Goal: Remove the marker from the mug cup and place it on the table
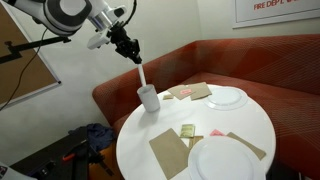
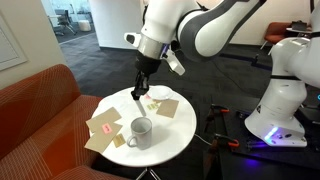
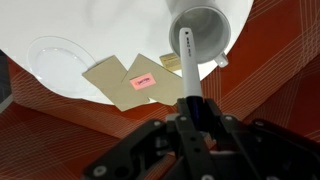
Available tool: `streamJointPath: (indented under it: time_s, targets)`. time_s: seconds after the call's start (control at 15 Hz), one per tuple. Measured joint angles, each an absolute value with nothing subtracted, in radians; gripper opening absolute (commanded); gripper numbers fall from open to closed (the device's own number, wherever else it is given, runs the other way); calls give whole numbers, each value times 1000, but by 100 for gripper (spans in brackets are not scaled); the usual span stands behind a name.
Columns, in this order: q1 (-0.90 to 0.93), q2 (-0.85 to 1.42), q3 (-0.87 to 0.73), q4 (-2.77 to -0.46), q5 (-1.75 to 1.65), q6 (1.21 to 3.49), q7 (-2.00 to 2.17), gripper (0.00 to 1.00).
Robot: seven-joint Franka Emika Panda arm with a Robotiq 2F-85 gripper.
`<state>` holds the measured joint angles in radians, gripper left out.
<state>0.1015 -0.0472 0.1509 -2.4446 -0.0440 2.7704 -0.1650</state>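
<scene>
My gripper needs to let go of the marker on the bare table point(image 1: 163, 114) between the white mug cup and the closest brown napkin.
My gripper point(image 1: 129, 48) is shut on the dark end of the marker point(image 1: 143, 74) and holds it tilted over the white mug cup point(image 1: 149, 98). The marker's whitish barrel points down, and its lower tip is at or just above the cup's rim. In the wrist view the marker point(image 3: 187, 65) runs from my jaws point(image 3: 195, 116) toward the open cup point(image 3: 212, 28). The cup stands near the edge of the round white table point(image 1: 205, 122). In an exterior view the gripper point(image 2: 141, 84) hangs above the table point(image 2: 170, 128), with the cup point(image 2: 140, 131) nearer the camera.
Two white plates point(image 1: 227, 97) point(image 1: 225, 158) lie on the table, with brown paper napkins point(image 1: 168, 152) point(image 3: 112, 82) and a pink card point(image 3: 143, 82). A red-brown curved bench point(image 1: 255, 60) wraps behind the table. A white robot base point(image 2: 285, 95) stands nearby.
</scene>
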Motion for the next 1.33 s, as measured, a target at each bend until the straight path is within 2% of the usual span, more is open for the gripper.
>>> streamJointPath:
  time_s: [0.33, 0.67, 1.33]
  targets:
    - [73, -149, 130, -2491, -121, 2764, 18, 5]
    - [6, -157, 120, -2479, -164, 2686, 167, 5]
    - [-17, 15, 88, -2346, -175, 2523, 341, 5]
